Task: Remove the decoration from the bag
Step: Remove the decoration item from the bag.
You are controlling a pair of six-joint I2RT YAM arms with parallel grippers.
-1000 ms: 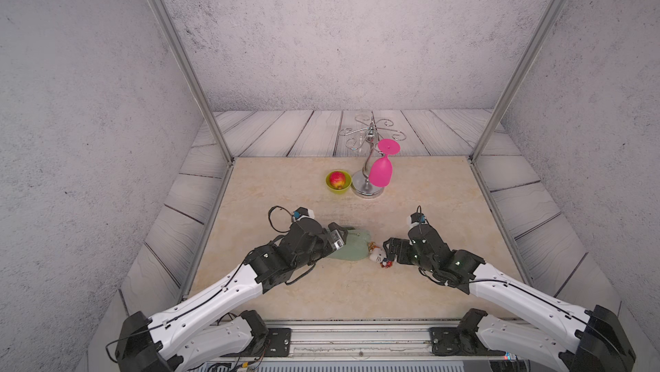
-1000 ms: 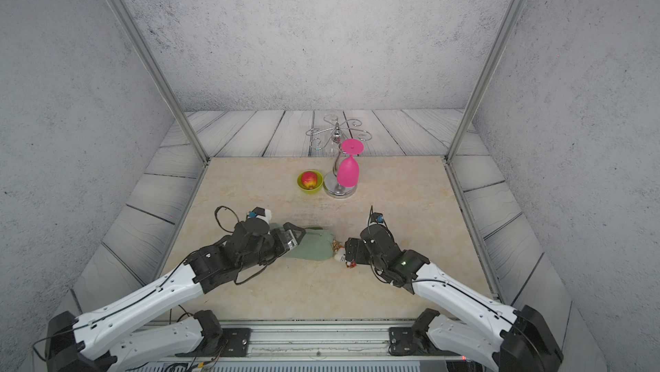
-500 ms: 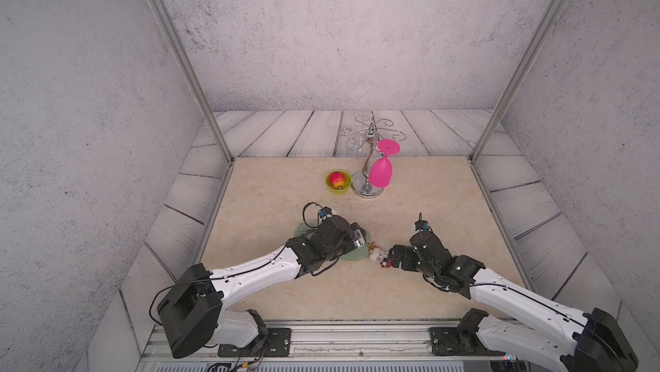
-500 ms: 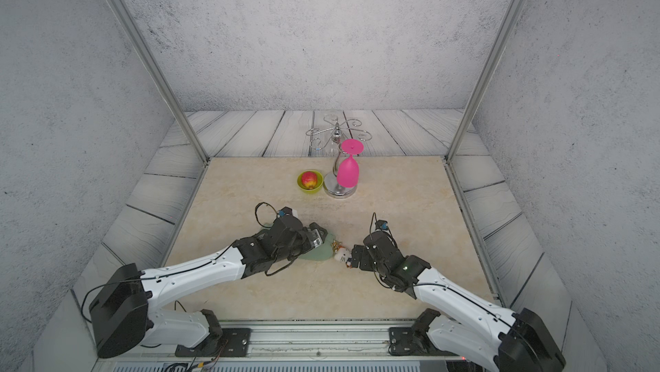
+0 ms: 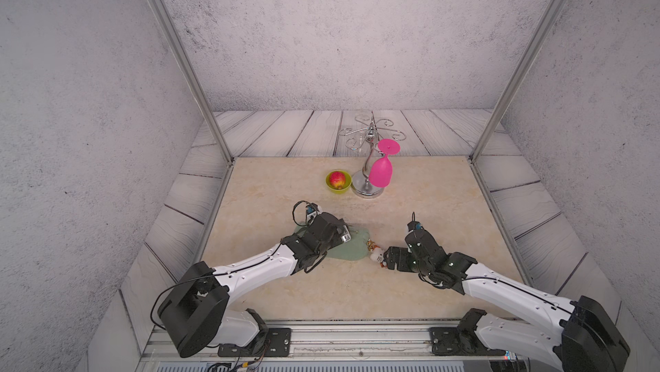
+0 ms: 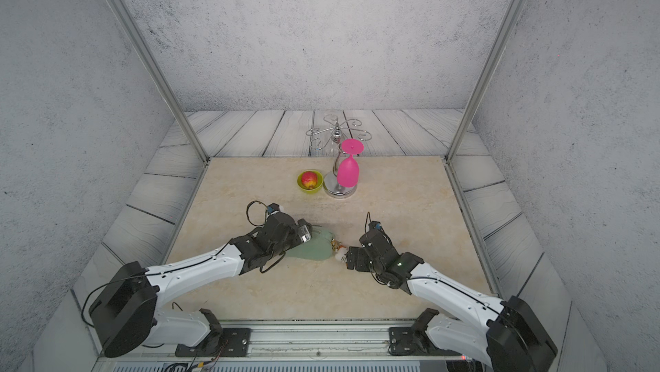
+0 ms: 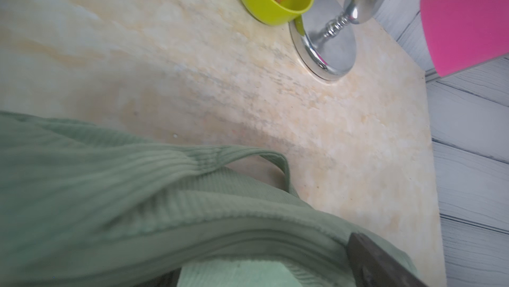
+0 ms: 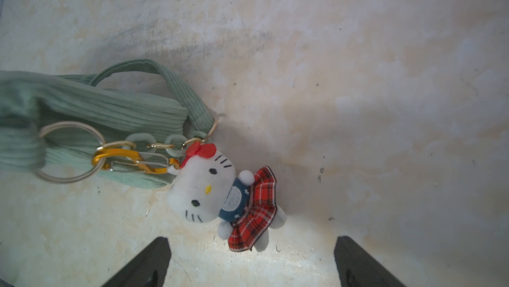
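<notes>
The middle of the bag is between my left gripper's fingers, away from the orange clasp, so that gripper should move along and grip the bag's end [image 5: 361, 241] near the clasp.
The sage-green bag [image 5: 353, 251] [image 6: 316, 250] lies flat on the stone table, partly under my left arm. My left gripper [image 7: 264, 277] stands open over it, and ribbed bag [image 7: 110, 203] fabric fills the space between its two dark fingers [image 7: 380, 263]. The decoration [image 5: 377, 254] [image 6: 340, 254], a white plush cat in a red plaid skirt, lies at the bag's right end. Its orange clasp [image 8: 132, 163] hooks to a metal ring [image 8: 68, 152] on the bag [image 8: 96, 115]. My right gripper [image 5: 389, 259] [image 8: 252, 266] is open, its fingertips just short of the decoration [image 8: 214, 189], touching nothing.
Behind the bag stand a lime-green bowl [image 5: 338, 184] [image 7: 275, 2] with a red fruit and a silver rack [image 5: 368, 190] [image 7: 325, 46] holding an upturned pink glass [image 5: 381, 172] [image 7: 465, 18]. Metal frame posts rise at the table's back corners.
My left arm has dropped low and reached right, bringing its gripper onto the bag. My right gripper has slid slightly nearer the decoration. Both stay open.
</notes>
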